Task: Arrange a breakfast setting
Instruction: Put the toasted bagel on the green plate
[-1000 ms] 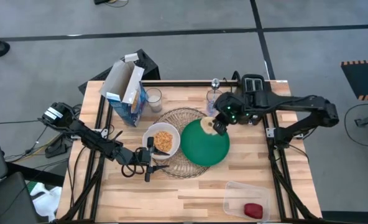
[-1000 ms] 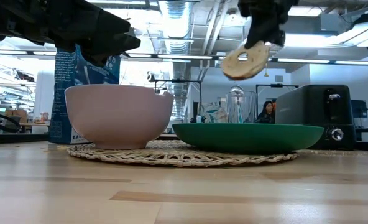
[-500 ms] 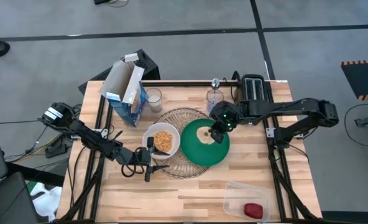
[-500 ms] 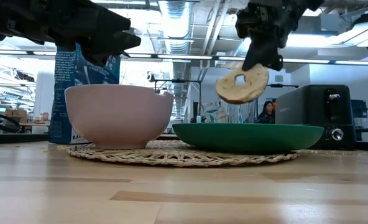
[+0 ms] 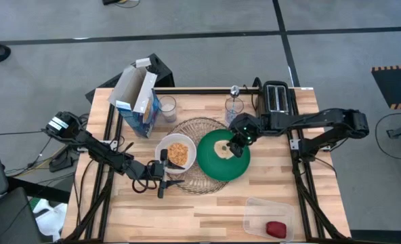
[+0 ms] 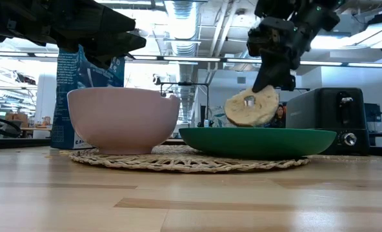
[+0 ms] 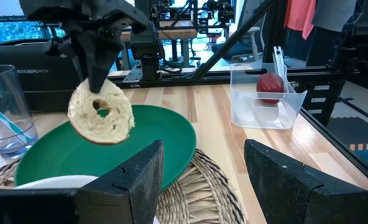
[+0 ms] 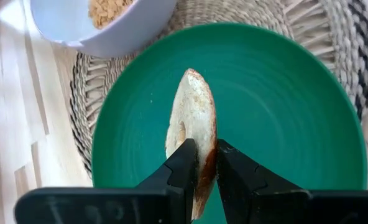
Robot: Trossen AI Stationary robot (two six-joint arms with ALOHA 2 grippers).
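My right gripper is to lay the cut bagel down flat near the middle of the green plate [image 5: 221,154] [image 8: 199,123].
A cut bagel [image 6: 251,107] hangs over the green plate [image 5: 225,169], with my right gripper [image 5: 236,144] shut on it. The plate rests partly on the round woven mat [image 5: 195,127], next to the white bowl [image 5: 175,153] of cereal. From the low view the bagel's lower edge sits close above the plate's rim [image 6: 255,133]. My left gripper [image 7: 202,180] stands open and level at the bowl's near-left side, nothing between its fingers. The cereal box [image 5: 137,99] and a glass [image 5: 166,108] stand at the far left. My right gripper pinches the bagel's upper rim [image 8: 199,146] between its two fingers [image 8: 183,163], one on each flat face. The fingers come from above, slanting down from the table's right. The bagel stands on edge and hangs below them over the plate [image 8: 277,112].
A black toaster [image 5: 276,99] stands at the far right, and a second glass [image 5: 233,107] sits just beyond the mat. A clear tub [image 5: 260,211] with a red apple [image 5: 276,229] lies at the near right corner. Bare wood runs along the near edge.
My right gripper has come down toward the green plate with the bagel, staying shut on it. The bagel, high above the plate before, now hangs close over it and stands more upright.
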